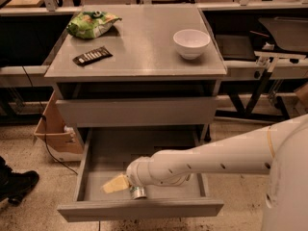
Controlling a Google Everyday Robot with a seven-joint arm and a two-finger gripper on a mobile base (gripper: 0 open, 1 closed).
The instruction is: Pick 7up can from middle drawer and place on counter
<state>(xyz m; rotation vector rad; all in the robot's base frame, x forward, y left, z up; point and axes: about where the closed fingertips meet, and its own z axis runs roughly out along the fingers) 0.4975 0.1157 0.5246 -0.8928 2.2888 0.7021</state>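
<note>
Next, I close my gripper around the body of the 7up can (pixel 137 189), near the front of the open middle drawer.
The 7up can (pixel 138 192) shows as a small silver can in the open middle drawer (pixel 83 170), close to the drawer's front wall. My gripper (pixel 129 186) is at the end of the white arm (pixel 211 158), which reaches in from the right, low inside the drawer. The gripper sits right over and against the can, and most of the can is hidden under it. A pale yellow wedge (pixel 114 184) shows just left of the arm's end. The counter (pixel 139 47) is the grey metal top above.
On the counter are a white bowl (pixel 191 42) at the right, a green snack bag (pixel 91 23) at the back left and a dark flat bar (pixel 92 56). The upper drawer front (pixel 137 110) is shut. A cardboard box (pixel 55 129) stands left of the cabinet.
</note>
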